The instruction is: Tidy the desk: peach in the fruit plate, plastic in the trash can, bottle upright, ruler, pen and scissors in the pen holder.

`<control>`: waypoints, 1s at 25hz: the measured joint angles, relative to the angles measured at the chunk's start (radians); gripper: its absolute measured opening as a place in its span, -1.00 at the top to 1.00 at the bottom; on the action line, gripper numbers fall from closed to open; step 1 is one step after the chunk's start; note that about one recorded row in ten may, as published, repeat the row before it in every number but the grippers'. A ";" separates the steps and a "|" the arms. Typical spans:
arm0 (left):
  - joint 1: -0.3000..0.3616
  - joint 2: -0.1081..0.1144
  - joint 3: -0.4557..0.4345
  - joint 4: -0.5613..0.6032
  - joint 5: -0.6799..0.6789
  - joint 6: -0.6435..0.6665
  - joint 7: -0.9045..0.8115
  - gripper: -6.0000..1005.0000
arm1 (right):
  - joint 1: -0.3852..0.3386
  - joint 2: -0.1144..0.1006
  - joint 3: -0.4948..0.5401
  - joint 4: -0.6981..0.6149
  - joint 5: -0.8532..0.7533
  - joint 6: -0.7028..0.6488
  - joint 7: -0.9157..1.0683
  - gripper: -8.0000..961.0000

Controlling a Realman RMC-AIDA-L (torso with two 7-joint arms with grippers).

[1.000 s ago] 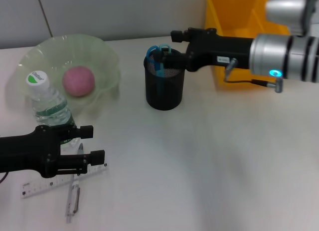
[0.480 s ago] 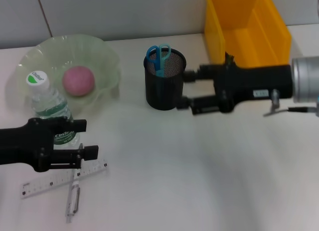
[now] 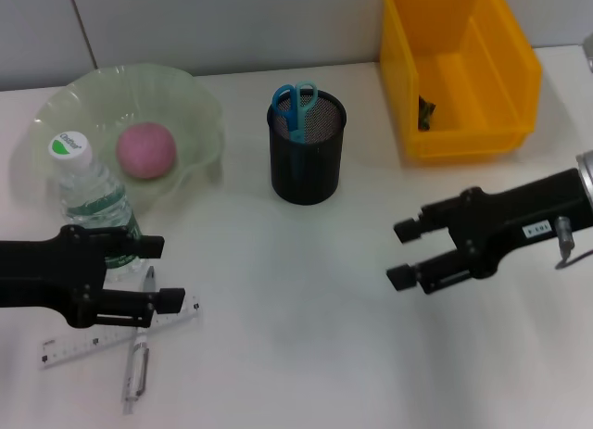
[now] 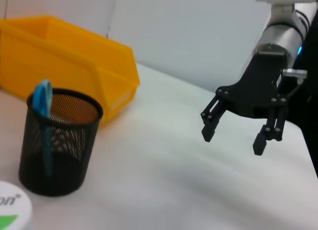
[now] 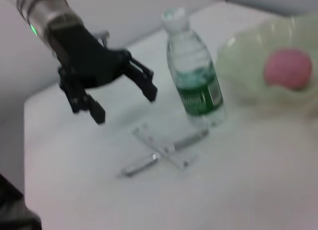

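Observation:
Next, I close my left gripper on the end of the clear ruler (image 3: 172, 319) nearest the pen holder, just past the silver pen's crossing.
The pink peach (image 3: 145, 151) lies in the green fruit plate (image 3: 199, 114). In front of the plate the bottle (image 3: 93, 202) stands upright. My left gripper (image 3: 165, 273) is open just in front of the bottle, right over the clear ruler (image 3: 65, 348) and the silver pen (image 3: 136, 372), which lie crossed on the desk. The blue-handled scissors (image 3: 295, 100) stand in the black mesh pen holder (image 3: 306, 165). My right gripper (image 3: 402, 255) hangs open and empty above bare desk, right of the holder. The right wrist view shows the left gripper (image 5: 121, 103), bottle (image 5: 194, 81), ruler (image 5: 144, 136) and pen (image 5: 139, 165).
The yellow trash can (image 3: 463, 132) stands at the back right with a dark scrap of plastic (image 3: 424, 112) inside. In the left wrist view the pen holder (image 4: 57, 140), the yellow can (image 4: 69, 56) and the far right gripper (image 4: 233, 133) show. A grey wall runs behind.
My right gripper has drawn back from the pen holder toward the front right, leaving the scissors in the holder. My left gripper has shifted slightly forward over the ruler.

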 joint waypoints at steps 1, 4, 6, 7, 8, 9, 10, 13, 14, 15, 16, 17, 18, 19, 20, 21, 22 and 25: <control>-0.008 -0.001 0.000 0.001 0.015 0.000 -0.004 -0.69 | 0.000 0.000 0.000 0.000 0.000 0.000 0.000 -0.62; -0.019 0.000 0.006 0.008 0.038 0.000 -0.009 -0.69 | 0.002 -0.001 0.001 -0.001 -0.011 -0.008 0.001 -0.62; -0.023 0.000 0.013 0.015 0.050 -0.001 -0.009 -0.69 | 0.002 -0.001 0.001 -0.002 -0.012 -0.009 0.001 -0.62; -0.030 -0.001 0.028 0.030 0.076 -0.010 -0.008 -0.69 | 0.002 -0.001 -0.001 -0.003 -0.013 -0.011 0.001 -0.62; -0.037 -0.002 0.037 0.035 0.099 -0.022 -0.008 -0.69 | 0.006 -0.001 -0.004 -0.002 -0.024 -0.021 0.003 -0.62; -0.037 -0.002 0.037 0.035 0.099 -0.022 -0.008 -0.69 | 0.006 -0.001 -0.004 -0.002 -0.024 -0.021 0.003 -0.62; -0.043 -0.003 0.045 0.039 0.117 -0.034 -0.007 -0.69 | 0.012 0.002 -0.004 -0.009 -0.051 -0.034 0.010 -0.62; -0.053 -0.007 0.093 0.055 0.168 -0.083 -0.005 -0.69 | 0.017 0.017 0.000 -0.038 -0.089 -0.055 0.021 -0.62; -0.053 -0.007 0.093 0.055 0.168 -0.083 -0.005 -0.69 | 0.017 0.017 0.000 -0.038 -0.089 -0.055 0.021 -0.62; -0.054 -0.008 0.123 0.059 0.179 -0.106 -0.005 -0.69 | 0.016 0.022 0.000 -0.049 -0.094 -0.059 0.022 -0.62; -0.054 -0.008 0.161 0.063 0.187 -0.134 -0.006 -0.69 | 0.012 0.030 0.000 -0.067 -0.099 -0.061 0.025 -0.62; -0.054 -0.008 0.182 0.064 0.191 -0.149 -0.007 -0.69 | 0.011 0.032 0.000 -0.072 -0.101 -0.061 0.029 -0.62; -0.054 -0.009 0.214 0.067 0.195 -0.173 -0.008 -0.69 | 0.012 0.032 0.000 -0.075 -0.103 -0.062 0.034 -0.62; -0.054 -0.009 0.214 0.067 0.195 -0.173 -0.008 -0.69 | 0.012 0.032 0.000 -0.075 -0.103 -0.062 0.034 -0.62; -0.055 -0.010 0.243 0.067 0.196 -0.195 -0.009 -0.69 | 0.015 0.031 0.001 -0.075 -0.106 -0.062 0.045 -0.62; -0.055 -0.011 0.257 0.067 0.196 -0.205 -0.009 -0.69 | 0.015 0.031 0.001 -0.075 -0.106 -0.062 0.045 -0.62; -0.055 -0.011 0.276 0.067 0.197 -0.220 -0.009 -0.69 | 0.016 0.030 0.001 -0.074 -0.106 -0.062 0.049 -0.62; -0.055 -0.013 0.325 0.067 0.202 -0.257 -0.010 -0.69 | 0.017 0.029 0.002 -0.073 -0.107 -0.062 0.055 -0.62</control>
